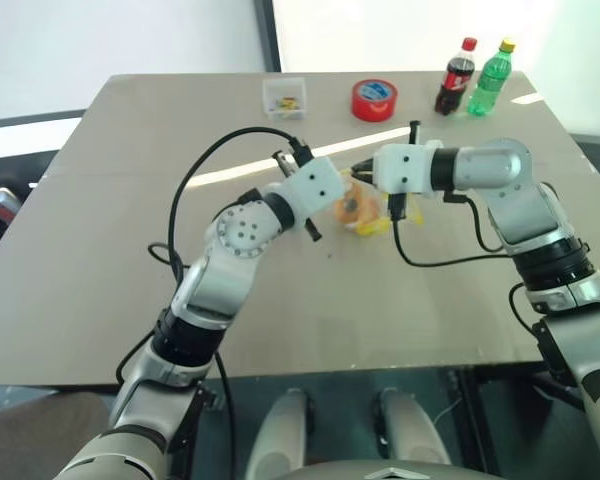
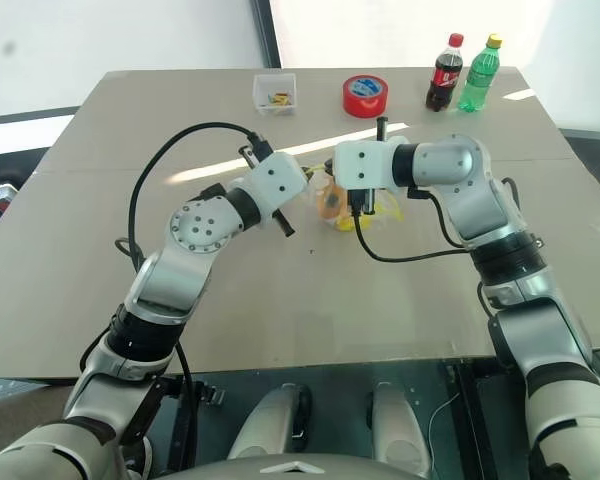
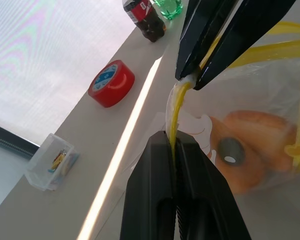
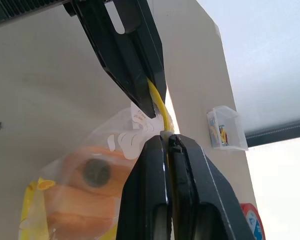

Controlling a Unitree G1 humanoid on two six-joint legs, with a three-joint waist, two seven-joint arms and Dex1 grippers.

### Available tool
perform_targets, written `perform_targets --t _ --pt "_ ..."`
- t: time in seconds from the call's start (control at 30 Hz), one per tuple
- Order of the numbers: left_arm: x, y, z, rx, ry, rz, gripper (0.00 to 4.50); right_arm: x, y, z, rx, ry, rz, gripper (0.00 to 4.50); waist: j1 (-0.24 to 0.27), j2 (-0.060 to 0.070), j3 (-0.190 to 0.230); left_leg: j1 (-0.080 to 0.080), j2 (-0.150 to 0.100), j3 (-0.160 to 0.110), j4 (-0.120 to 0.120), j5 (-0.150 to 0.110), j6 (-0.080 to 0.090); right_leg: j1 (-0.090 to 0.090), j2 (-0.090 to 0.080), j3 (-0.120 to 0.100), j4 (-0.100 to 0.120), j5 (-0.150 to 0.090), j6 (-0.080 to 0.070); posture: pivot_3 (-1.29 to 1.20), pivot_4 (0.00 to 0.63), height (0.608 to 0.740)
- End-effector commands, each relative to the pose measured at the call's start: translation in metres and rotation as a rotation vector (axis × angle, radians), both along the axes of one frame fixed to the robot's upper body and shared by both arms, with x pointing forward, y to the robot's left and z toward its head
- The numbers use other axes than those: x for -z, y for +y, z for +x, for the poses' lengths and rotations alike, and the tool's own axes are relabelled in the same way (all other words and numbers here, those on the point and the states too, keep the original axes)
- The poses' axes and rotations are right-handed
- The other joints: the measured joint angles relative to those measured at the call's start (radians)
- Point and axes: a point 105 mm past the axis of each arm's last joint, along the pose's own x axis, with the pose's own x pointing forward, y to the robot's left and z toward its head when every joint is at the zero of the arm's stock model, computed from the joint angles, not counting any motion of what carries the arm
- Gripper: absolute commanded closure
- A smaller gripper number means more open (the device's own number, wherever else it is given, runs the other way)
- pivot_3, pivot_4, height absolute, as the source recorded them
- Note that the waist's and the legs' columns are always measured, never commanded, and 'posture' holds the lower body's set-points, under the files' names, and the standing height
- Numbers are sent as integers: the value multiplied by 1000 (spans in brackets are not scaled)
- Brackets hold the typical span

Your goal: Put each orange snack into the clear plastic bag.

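Observation:
My left gripper needs to set the clear plastic bag free on the table (image 1: 365, 184) between the bright streak and the table's near edge.
The clear plastic bag (image 1: 366, 213) hangs a little above the middle of the table, held by its yellow strip (image 3: 174, 107). My left gripper (image 3: 174, 138) is shut on that strip from one side. Facing it, my right gripper (image 4: 166, 138) is shut on the same strip, its tips almost touching the left gripper's tips. The orange snacks (image 3: 257, 150) show through the film inside the bag, below the strip. In the right wrist view the orange snacks (image 4: 72, 200) look like two stacked orange shapes that I cannot separate cleanly.
At the table's far edge stand a red tape roll (image 1: 373, 100), a cola bottle (image 1: 456, 77), a green bottle (image 1: 490, 78) and a small clear tub (image 1: 284, 97). Bare tabletop (image 1: 110, 220) stretches to the left and front of the bag.

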Motion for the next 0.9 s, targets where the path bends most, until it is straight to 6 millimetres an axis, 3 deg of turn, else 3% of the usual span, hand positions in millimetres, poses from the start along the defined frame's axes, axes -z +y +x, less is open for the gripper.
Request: perform_targets --t 0.03,0.23,0.43,0.7,0.9 --pt "-17 -5 -7 26 -77 -9 4500 -19 1 -1 -6 -70 16 4480 0 0 0 0 0 0 0 0 0 0 0 0 0 0 0 0 150 740" --pt "-13 7 -1 -34 -67 5 4500 -20 -16 4 56 -59 11 4480 0 0 0 0 0 0 0 0 0 0 0 0 0 0 0 0 150 740" --pt "-8 23 6 -98 -46 23 4500 -13 -51 14 180 -38 -37 4480 1 0 0 0 0 0 0 0 0 0 0 0 0 0 0 0 150 740" --pt "-6 21 7 -93 -40 19 4500 -6 -95 21 346 -9 -111 4480 1 0 0 0 0 1 0 0 0 0 0 0 0 0 0 0 150 740" --pt "-4 18 7 -83 -35 18 4500 -4 -108 23 399 -5 -132 4480 -1 0 0 0 0 1 0 0 0 0 0 0 0 0 0 0 150 740"
